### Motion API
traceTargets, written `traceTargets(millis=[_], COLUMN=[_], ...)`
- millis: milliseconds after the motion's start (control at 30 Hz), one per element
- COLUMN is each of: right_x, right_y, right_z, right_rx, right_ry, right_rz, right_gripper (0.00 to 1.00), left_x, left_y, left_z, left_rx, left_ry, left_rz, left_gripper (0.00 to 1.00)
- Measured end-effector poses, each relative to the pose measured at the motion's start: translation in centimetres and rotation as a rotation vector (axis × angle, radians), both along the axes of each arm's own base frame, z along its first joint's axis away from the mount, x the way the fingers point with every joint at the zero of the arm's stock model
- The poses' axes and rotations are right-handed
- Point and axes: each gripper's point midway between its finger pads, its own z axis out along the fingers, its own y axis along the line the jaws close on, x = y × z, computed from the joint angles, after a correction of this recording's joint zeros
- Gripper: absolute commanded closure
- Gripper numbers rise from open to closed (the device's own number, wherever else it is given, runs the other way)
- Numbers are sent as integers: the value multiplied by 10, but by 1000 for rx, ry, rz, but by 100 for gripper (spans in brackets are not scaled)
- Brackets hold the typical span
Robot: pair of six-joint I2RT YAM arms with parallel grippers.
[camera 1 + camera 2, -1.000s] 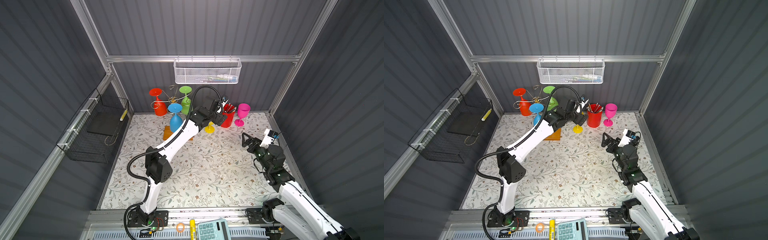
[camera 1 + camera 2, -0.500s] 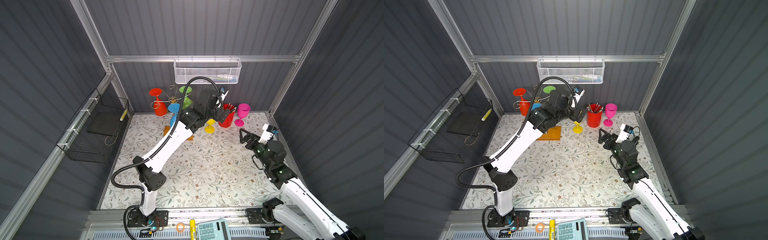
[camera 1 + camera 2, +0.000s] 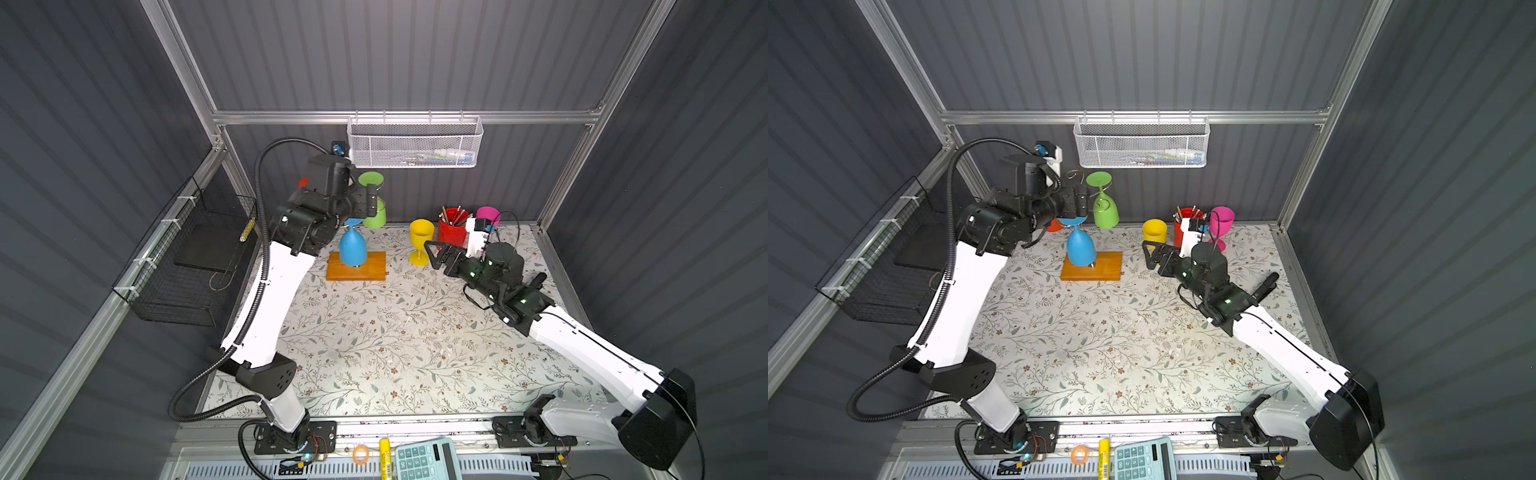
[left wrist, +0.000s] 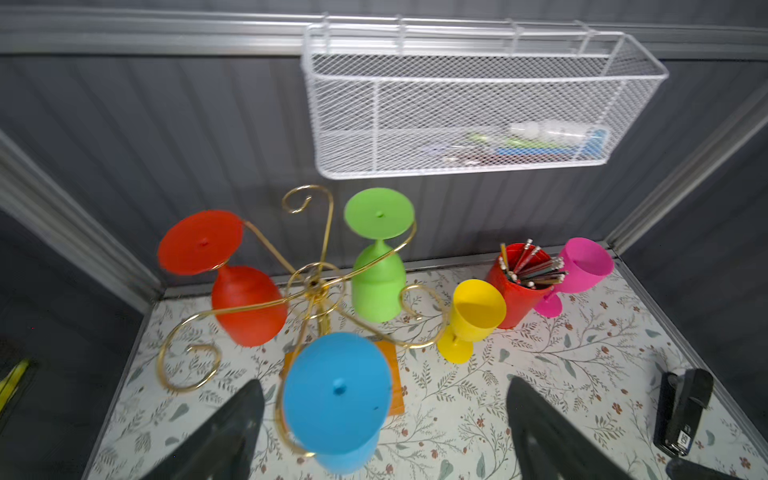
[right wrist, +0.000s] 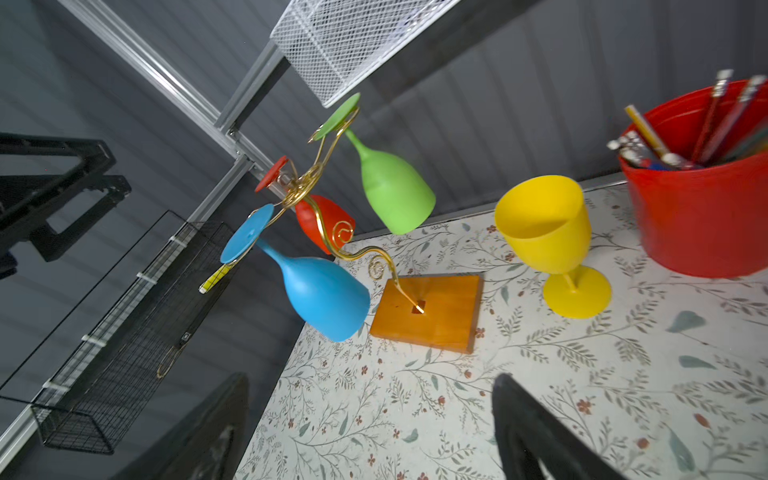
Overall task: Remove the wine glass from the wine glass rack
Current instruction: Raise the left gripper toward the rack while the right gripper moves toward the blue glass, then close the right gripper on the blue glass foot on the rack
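Note:
The edge of the blue glass's foot (image 3: 359, 220) (image 5: 240, 242), at the top of the wine glass rack, should be the next spot that my right gripper goes to and closes on.
The wine glass rack (image 4: 316, 286) is gold wire on an orange wooden base (image 3: 370, 270) (image 3: 1104, 268) (image 5: 440, 307). Three glasses hang upside down on it: blue (image 3: 352, 249) (image 3: 1080, 249) (image 4: 336, 390) (image 5: 320, 295), green (image 3: 374, 216) (image 3: 1105, 212) (image 4: 377, 286) (image 5: 392, 191) and red (image 4: 247, 307) (image 5: 328, 220). My left gripper (image 3: 370, 201) (image 3: 1079, 203) (image 4: 383, 384) is open, raised over the blue glass's foot, holding nothing. My right gripper (image 3: 434, 253) (image 3: 1148, 253) (image 5: 370, 379) is open and empty, raised well above the table in front of a standing yellow glass (image 3: 420, 241) (image 5: 544, 228).
A red pencil cup (image 3: 452, 228) (image 4: 517, 291) and a pink glass (image 3: 487, 214) (image 4: 582, 266) stand at the back right. A white mesh basket (image 3: 415, 145) hangs on the back wall, a black wire basket (image 3: 187, 266) on the left wall. A black stapler (image 4: 681, 411) lies by the right wall.
My left arm has lifted away from the yellow glass and swung left to above the rack. My right gripper has moved left toward the yellow glass.

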Motion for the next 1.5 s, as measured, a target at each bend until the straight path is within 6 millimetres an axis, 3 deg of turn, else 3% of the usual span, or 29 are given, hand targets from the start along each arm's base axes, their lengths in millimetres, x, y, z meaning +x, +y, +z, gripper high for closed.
traceTargets(millis=[167, 300, 500, 667, 1000, 1133, 1367, 1500], right_x=[-1, 4, 6, 17, 38, 45, 57, 59], right_y=[28, 48, 84, 113, 158, 168, 183, 190], right_z=[0, 8, 20, 23, 38, 40, 28, 20], right_rx=[29, 127, 312, 447, 564, 584, 581, 570], right_ry=[45, 117, 232, 329, 403, 415, 446, 464], right_rz=[72, 97, 132, 147, 164, 164, 138, 122], right_gripper=[16, 25, 35, 41, 50, 52, 56, 59], left_x=[-12, -13, -2, -6, -34, -40, -47, -52], left_y=[49, 73, 89, 86, 85, 85, 86, 88], left_z=[-20, -33, -72, -98, -72, -75, -88, -78], left_rx=[-115, -209, -307, -322, -307, -293, -282, -275], left_ry=[105, 163, 265, 276, 60, 15, -11, -58], left_rz=[105, 153, 166, 129, 28, 13, 3, -4], left_gripper=[17, 19, 17, 15, 10, 10, 10, 10])
